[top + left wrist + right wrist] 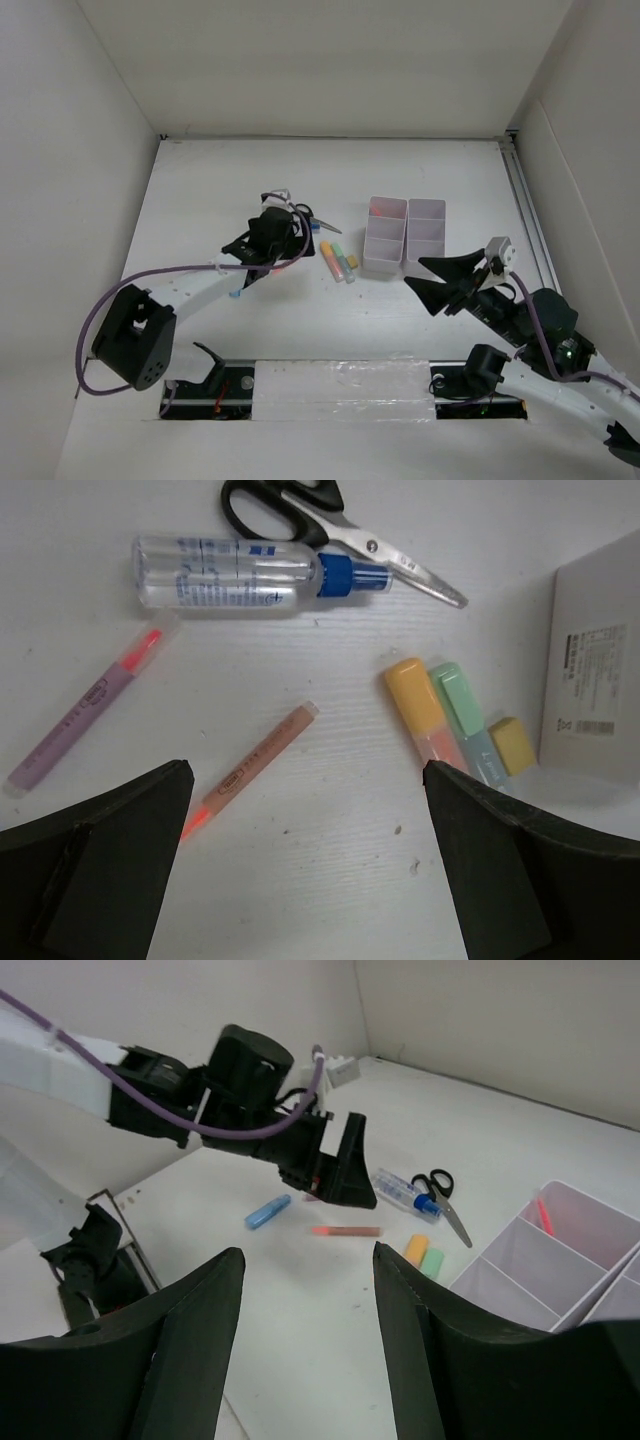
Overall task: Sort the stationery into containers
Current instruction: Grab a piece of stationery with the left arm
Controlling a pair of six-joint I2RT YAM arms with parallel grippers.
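The robot's left gripper will close on the orange pen's body [284, 267] [238, 778], close to the pen's clear cap.
My left gripper [310, 830] stands open above bare table, with nothing between its fingers. Just ahead of it lie an orange pen [255, 765] and a purple pen [85, 715]. Farther off are a blue-capped tube [240, 560] and black-handled scissors [330, 520]. Orange [415, 695] and green [458, 700] highlighters and a small yellow [512, 745] block lie side by side next to the white containers [595, 675]. A light blue marker [268, 1212] lies near the left arm. My right gripper [415, 272] is open and empty, in front of the containers [405, 235]. One far compartment holds a red pen [543, 1215].
White walls enclose the table on the left, back and right. The left arm [190, 285] reaches diagonally from its base [135, 335] toward the scissors [300, 210]. A rail [525, 200] runs along the right edge. Taped mounting plates [340, 390] sit at the near edge.
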